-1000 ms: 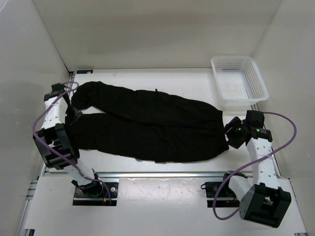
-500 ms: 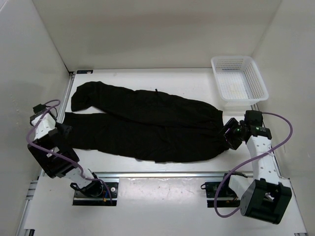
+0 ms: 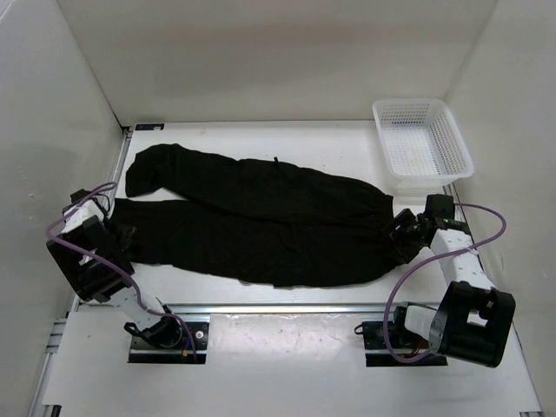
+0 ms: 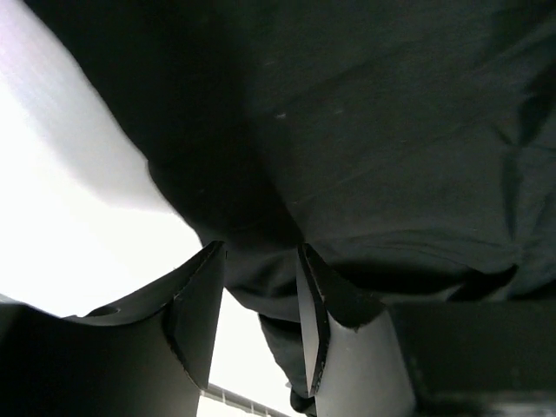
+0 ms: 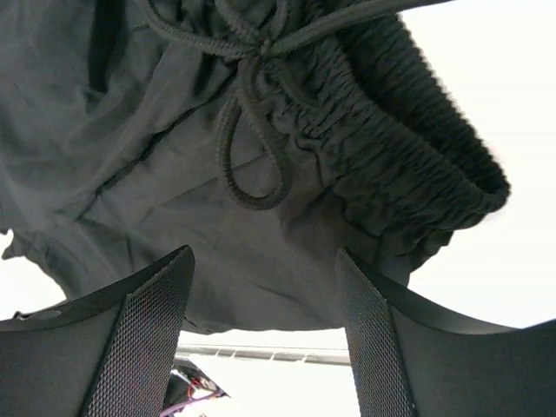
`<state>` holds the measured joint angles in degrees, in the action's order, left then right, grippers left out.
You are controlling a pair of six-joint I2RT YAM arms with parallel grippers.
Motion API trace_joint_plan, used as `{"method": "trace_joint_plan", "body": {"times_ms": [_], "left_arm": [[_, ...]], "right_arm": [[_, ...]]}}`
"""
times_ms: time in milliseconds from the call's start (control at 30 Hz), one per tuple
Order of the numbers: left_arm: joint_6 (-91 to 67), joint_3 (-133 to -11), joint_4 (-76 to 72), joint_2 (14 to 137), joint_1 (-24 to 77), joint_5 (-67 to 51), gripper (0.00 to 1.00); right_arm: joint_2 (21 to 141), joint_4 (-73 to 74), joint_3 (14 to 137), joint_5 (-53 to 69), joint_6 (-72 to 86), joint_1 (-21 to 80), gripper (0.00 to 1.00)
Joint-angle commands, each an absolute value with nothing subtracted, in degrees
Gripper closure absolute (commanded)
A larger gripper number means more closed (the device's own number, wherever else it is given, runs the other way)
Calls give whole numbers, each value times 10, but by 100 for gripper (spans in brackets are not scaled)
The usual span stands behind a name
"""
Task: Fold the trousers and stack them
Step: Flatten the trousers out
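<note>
I need to use my right gripper to take the waistband and lift it before folding, because the trousers' legs lie spread apart and still need to be straightened.
The black trousers (image 3: 261,217) lie flat across the table, legs to the left and waistband to the right. My left gripper (image 3: 119,234) is at the cuff end of the near leg. In the left wrist view its jaws (image 4: 261,252) stand partly open with the edge of the black cloth (image 4: 391,130) between them. My right gripper (image 3: 401,236) is at the waistband end. In the right wrist view it (image 5: 263,256) is partly open, low over the cloth, with the elastic waistband (image 5: 408,174) and the drawstring loop (image 5: 252,148) just ahead of the fingers.
A white mesh basket (image 3: 421,148) stands at the back right, close behind the right arm. White walls close the table on the left, back and right. A metal rail (image 3: 278,308) runs along the near edge by the arm bases.
My left gripper has moved a little to the front and down onto the near leg's cuff. My right gripper has moved a little left and lower, onto the waistband. The trousers have not shifted.
</note>
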<state>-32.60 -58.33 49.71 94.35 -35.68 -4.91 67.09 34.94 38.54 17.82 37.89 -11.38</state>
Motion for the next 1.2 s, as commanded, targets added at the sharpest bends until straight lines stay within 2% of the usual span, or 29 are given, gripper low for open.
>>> {"method": "trace_joint_plan", "body": {"times_ms": [0, 167, 233, 333, 467, 667, 900, 933, 1000, 1033, 1167], "left_arm": [[-326, -620, 483, 940, -341, -69, 50], [-316, -677, 489, 935, -243, -27, 52], [-316, -701, 503, 952, -223, -19, 48], [-321, -696, 509, 979, -212, -26, 42], [-332, -697, 494, 1018, -188, -32, 41], [-343, -759, 494, 1091, -142, -45, 59], [-338, -824, 494, 1167, -135, -56, 61], [-338, -834, 494, 1182, -135, -51, 61], [-327, -882, 511, 1197, -129, -51, 61], [-320, -902, 523, 1217, -129, -51, 61], [-302, -1042, 566, 1262, -112, -35, 58]], "right_arm": [[669, 337, 388, 149, 394, -111, 29], [657, 376, 388, 104, 401, -98, 34], [630, 407, 388, 89, 406, -98, 34], [597, 436, 370, 77, 424, -92, 30], [589, 408, 340, 76, 437, -92, 29], [687, 355, 345, 61, 456, -62, 30], [758, 316, 381, 2, 491, -33, 44], [766, 316, 389, -4, 497, -33, 51], [787, 309, 395, -11, 504, -33, 60], [787, 308, 396, -19, 510, -33, 68], [805, 301, 426, -25, 522, -39, 71]]}}
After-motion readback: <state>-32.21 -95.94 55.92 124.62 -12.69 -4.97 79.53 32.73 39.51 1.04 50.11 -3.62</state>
